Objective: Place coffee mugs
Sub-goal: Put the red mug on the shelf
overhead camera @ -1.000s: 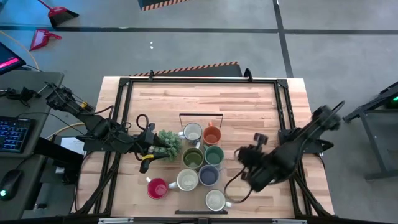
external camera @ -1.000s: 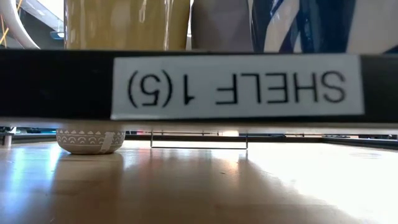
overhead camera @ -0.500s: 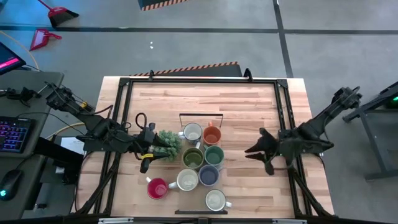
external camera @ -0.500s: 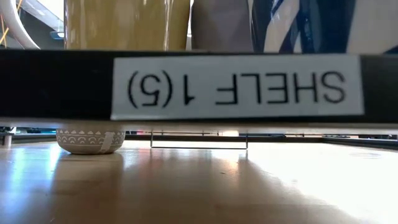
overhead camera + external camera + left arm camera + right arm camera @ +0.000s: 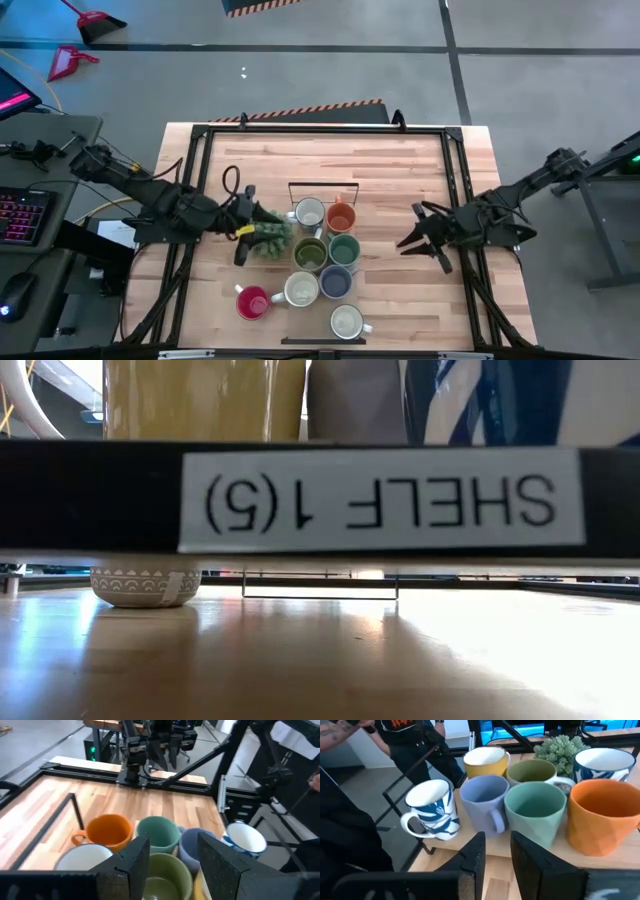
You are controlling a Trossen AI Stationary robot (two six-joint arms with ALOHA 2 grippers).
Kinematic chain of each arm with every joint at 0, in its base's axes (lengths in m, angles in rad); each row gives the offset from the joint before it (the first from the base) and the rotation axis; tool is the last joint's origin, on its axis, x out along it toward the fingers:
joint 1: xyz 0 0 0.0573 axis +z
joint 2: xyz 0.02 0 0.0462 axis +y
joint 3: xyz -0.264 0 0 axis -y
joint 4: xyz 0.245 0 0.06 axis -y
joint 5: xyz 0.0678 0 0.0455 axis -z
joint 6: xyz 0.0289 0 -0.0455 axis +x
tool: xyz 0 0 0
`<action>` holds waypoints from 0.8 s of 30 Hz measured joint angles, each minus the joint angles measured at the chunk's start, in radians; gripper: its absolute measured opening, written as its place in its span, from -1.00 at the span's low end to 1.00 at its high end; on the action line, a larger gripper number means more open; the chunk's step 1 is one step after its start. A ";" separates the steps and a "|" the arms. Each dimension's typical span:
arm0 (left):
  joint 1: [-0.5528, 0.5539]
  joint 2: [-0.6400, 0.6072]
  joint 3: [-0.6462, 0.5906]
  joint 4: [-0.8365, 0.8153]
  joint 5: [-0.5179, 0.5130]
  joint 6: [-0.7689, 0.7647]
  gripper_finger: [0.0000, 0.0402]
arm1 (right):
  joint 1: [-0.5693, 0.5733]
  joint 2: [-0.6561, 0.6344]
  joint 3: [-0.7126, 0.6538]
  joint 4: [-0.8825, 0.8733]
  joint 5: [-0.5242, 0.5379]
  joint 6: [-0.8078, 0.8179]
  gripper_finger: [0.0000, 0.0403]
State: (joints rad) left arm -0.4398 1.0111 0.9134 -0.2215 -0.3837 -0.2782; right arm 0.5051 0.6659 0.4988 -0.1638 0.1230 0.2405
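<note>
The red mug is next for my left gripper. It should go there and close on the red mug's rim (image 5: 243,292) beside its handle.
Eight mugs stand in a cluster mid-table in the high view: cream-white (image 5: 309,213), orange (image 5: 341,216), olive green (image 5: 310,253), teal (image 5: 344,248), blue-grey (image 5: 335,282), a second cream mug (image 5: 300,289), red (image 5: 252,301) and patterned (image 5: 347,321). My left gripper (image 5: 246,228) is open beside the spiky plant (image 5: 268,238); its wrist view looks over the olive mug (image 5: 162,875) between its fingers (image 5: 132,865). My right gripper (image 5: 412,238) hangs open to the right of the mugs, facing the teal mug (image 5: 535,812).
A thin wire frame (image 5: 322,185) stands on the far side of the mugs. Black rails (image 5: 455,190) run along the table's edges. In the low view a black bar labelled SHELF 1(5) (image 5: 380,498) blocks most of the scene. People stand at the near side of the table.
My right gripper has drawn back from beside the blue-grey and patterned mugs toward the table's right edge and a little toward the far edge, and has turned level. My left gripper has shifted slightly toward the far edge beside the plant. The mugs have stayed in place.
</note>
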 joint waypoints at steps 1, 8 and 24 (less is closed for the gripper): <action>0.016 -0.001 0.000 -0.002 0.009 0.004 -0.23 | -0.019 -0.009 -0.015 0.008 -0.019 -0.006 -0.64; 0.146 -0.033 0.000 -0.009 0.158 0.080 -0.23 | -0.136 -0.044 -0.096 0.101 -0.153 -0.032 -0.64; 0.329 -0.156 0.001 -0.130 0.289 -0.055 -0.23 | -0.211 -0.045 -0.096 0.109 -0.100 0.002 -0.64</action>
State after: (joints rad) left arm -0.1104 0.8555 0.9142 -0.3515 -0.0944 -0.3330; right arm 0.2939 0.6209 0.4026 -0.0546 0.0231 0.2428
